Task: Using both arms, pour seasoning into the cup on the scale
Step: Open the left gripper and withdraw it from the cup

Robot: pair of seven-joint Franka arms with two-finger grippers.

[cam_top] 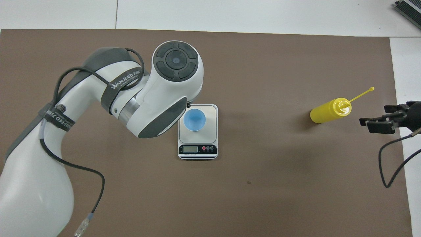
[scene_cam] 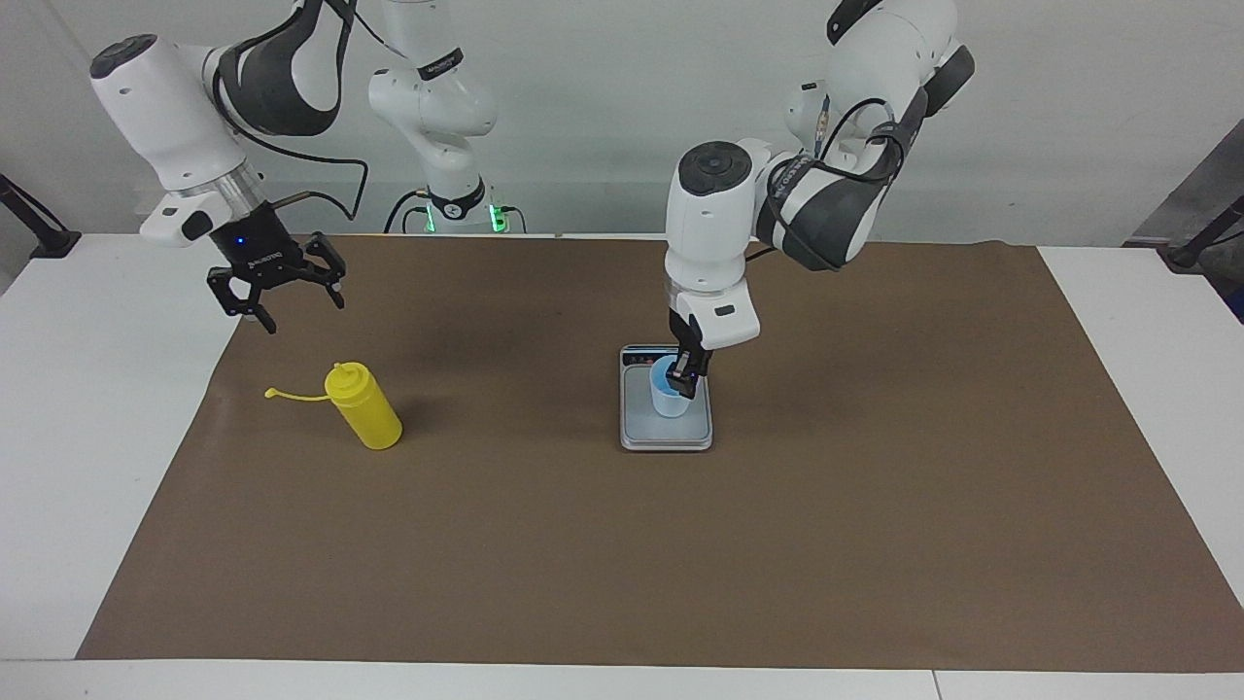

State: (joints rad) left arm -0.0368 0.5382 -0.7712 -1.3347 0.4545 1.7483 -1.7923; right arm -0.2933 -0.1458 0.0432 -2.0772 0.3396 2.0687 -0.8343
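Next, my right gripper needs to close on the upper body (cam_top: pixel 329 111) of the yellow seasoning bottle, just below the bottle's cap.
The light blue cup (scene_cam: pixel 667 401) (cam_top: pixel 194 119) stands upright on the silver-grey scale (scene_cam: pixel 667 437) (cam_top: pixel 211 113) in the middle of the brown mat. My left gripper (scene_cam: pixel 686 377) hangs just beside the cup's rim, on the left arm's side, open and holding nothing. The overhead view hides it under its own wrist. The yellow seasoning bottle (scene_cam: pixel 366 417) (cam_top: pixel 326 112) stands upright on the mat toward the right arm's end, strap stretched out. My right gripper (scene_cam: pixel 303 316) (cam_top: pixel 375 119) hovers open over the mat's edge near the bottle's cap, apart from it.
The brown mat (scene_cam: pixel 680 564) covers most of the white table (scene_cam: pixel 97 437). The scale's dark display strip (cam_top: pixel 197 149) faces the robots. A loose cable (cam_top: pixel 391 161) hangs from the right wrist.
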